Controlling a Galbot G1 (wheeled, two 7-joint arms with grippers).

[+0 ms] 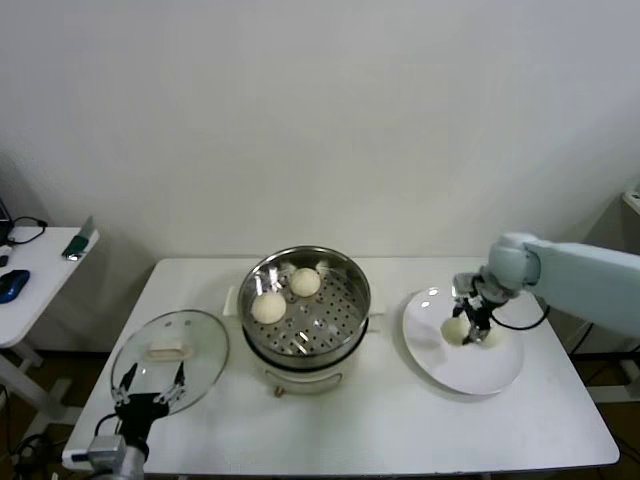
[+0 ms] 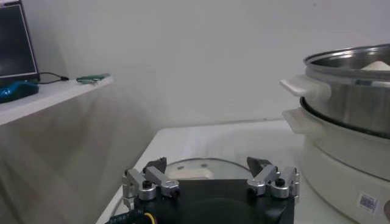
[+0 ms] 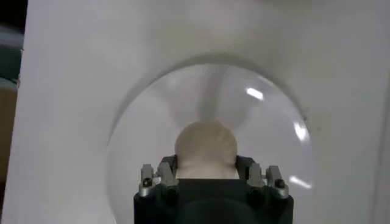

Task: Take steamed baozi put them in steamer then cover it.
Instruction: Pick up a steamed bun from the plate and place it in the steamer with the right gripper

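My right gripper is going to let go of the cream baozi on the bottom of the steamer with the holes, by the steamer's front rim (image 1: 302,338).
The steamer (image 1: 352,300) stands mid-table with two baozi inside (image 1: 268,307) (image 1: 305,282); it also shows in the left wrist view (image 2: 353,103). My right gripper (image 1: 470,327) is down on the white plate (image 1: 470,372), its fingers pressed on either side of a cream baozi (image 3: 206,146). Dough shows on both sides of the fingers in the head view; I cannot tell whether that is one bun or two. The glass cover (image 1: 200,345) lies flat at the front left. My left gripper (image 1: 150,385) is open and empty over its near edge (image 2: 201,165).
A higher side table (image 1: 35,275) with a blue mouse (image 1: 10,286) and cables stands to the left of the work table. The table's front edge runs just in front of the left gripper. The wall is close behind the steamer.
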